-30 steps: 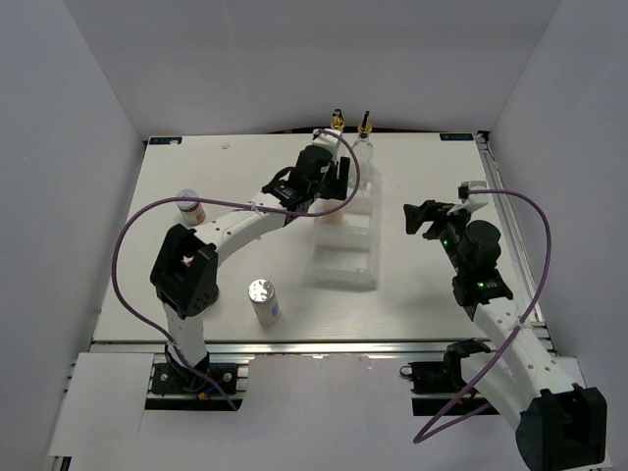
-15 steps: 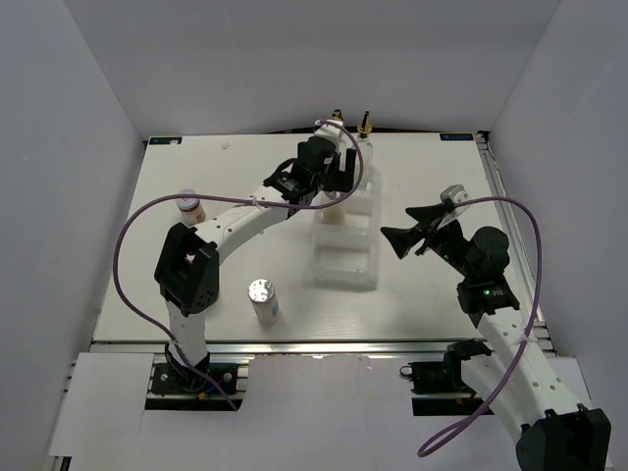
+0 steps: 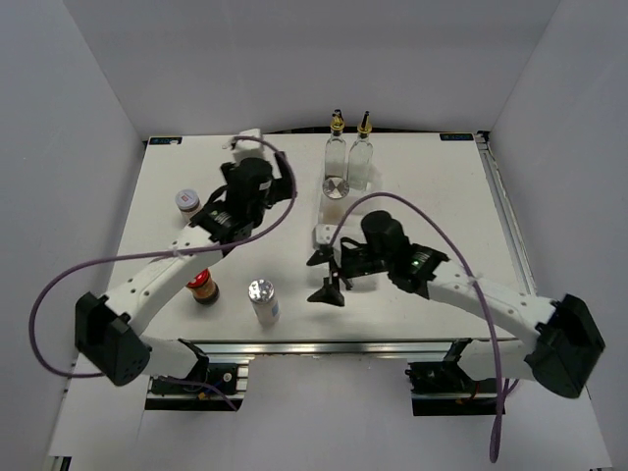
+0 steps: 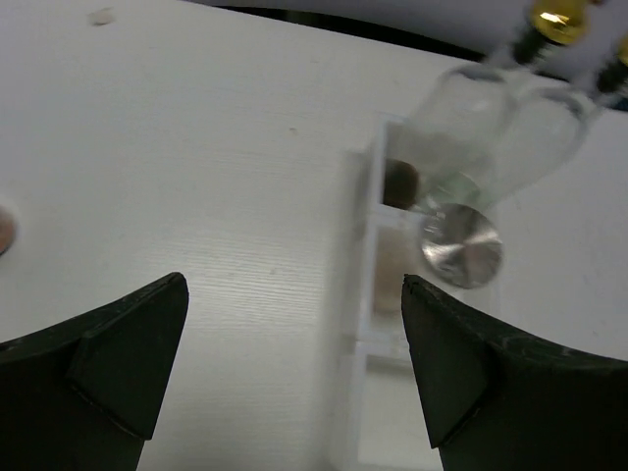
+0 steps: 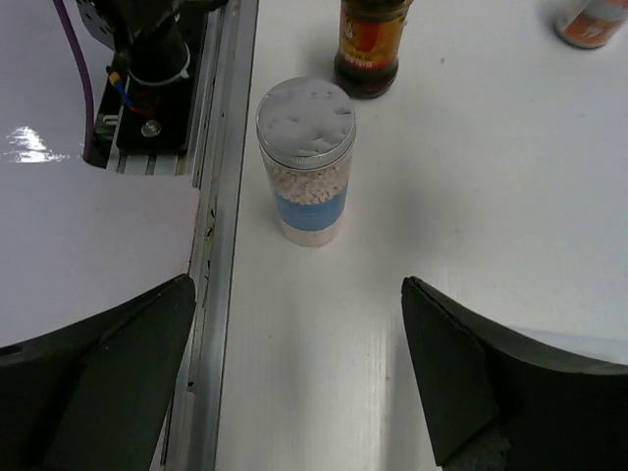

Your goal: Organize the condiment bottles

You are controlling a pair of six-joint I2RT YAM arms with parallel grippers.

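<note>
The brown jar beside the front shaker has a red cap (image 3: 199, 278). Next, my left gripper closes on that cap.
Two tall glass bottles with gold tops (image 3: 337, 153) (image 3: 362, 157) stand at the far end of the white tray (image 3: 343, 207). A silver-lidded shaker (image 3: 336, 186) stands in the tray just in front of them. A second shaker (image 3: 263, 299) stands near the front edge, with the red-capped brown jar (image 3: 203, 287) to its left. The white-lidded jar (image 3: 186, 202) stands at the left. My left gripper (image 3: 280, 191) is open and empty, left of the tray (image 4: 368, 294). My right gripper (image 3: 322, 277) is open and empty, facing the front shaker (image 5: 306, 162) from the right.
My right arm lies across the near part of the tray and hides it. The metal rail at the table's front edge (image 5: 224, 196) runs just beside the front shaker. The brown jar (image 5: 371, 44) and the white-lidded jar (image 5: 589, 20) stand beyond the shaker.
My left gripper has drawn back left from the tray, and a shaker now stands there. My right arm has swung left across the tray towards the front shaker.
</note>
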